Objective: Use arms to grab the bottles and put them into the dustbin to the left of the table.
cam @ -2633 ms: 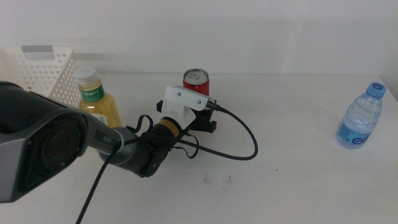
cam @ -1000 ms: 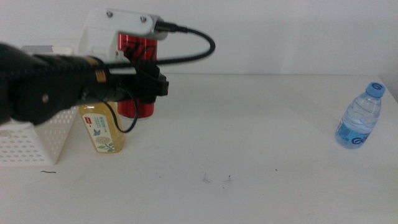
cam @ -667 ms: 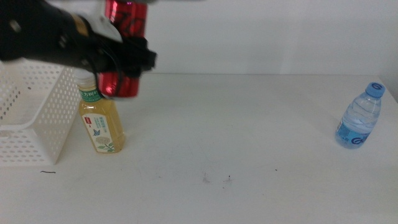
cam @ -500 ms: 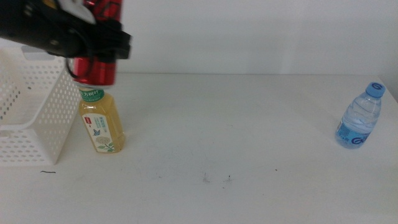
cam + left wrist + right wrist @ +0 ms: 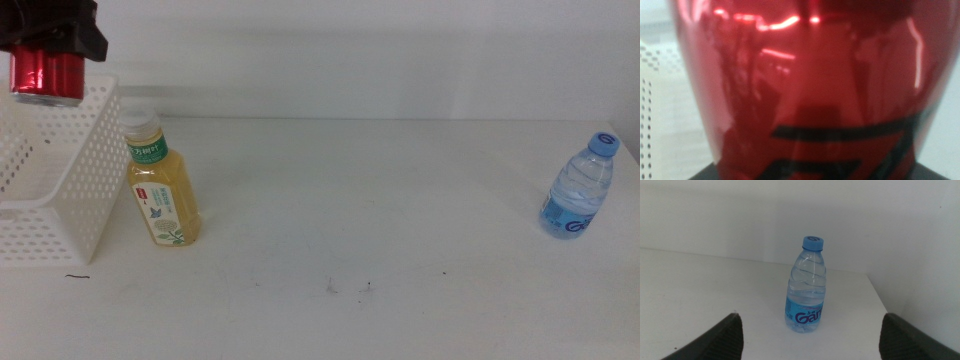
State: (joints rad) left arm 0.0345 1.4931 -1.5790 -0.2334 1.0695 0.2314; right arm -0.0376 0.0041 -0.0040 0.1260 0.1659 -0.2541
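Observation:
Next, my left gripper releases the red can into the white dustbin, setting it free along the dustbin's side (image 5: 58, 171) that is nearest the yellow tea bottle.
My left gripper (image 5: 50, 40) is at the top left of the middle view, shut on the slim red can (image 5: 45, 75), which hangs over the white perforated basket (image 5: 60, 190). The can (image 5: 805, 85) fills the left wrist view. A yellow tea bottle (image 5: 160, 185) with a green label stands upright right beside the basket's right wall. The clear blue-capped water bottle (image 5: 580, 190) stands upright at the far right of the table (image 5: 380, 220). My right gripper (image 5: 810, 347) is open, its jaws wide apart, facing the water bottle (image 5: 807, 287) from a distance.
A pale wall runs behind the table. A few dark specks (image 5: 350, 288) mark the tabletop near the front. The table's right edge lies just beyond the water bottle in the right wrist view.
The left arm lifted the red can off the table and carried it left and up, from beside the tea bottle to above the basket. The water bottle and tea bottle stayed put.

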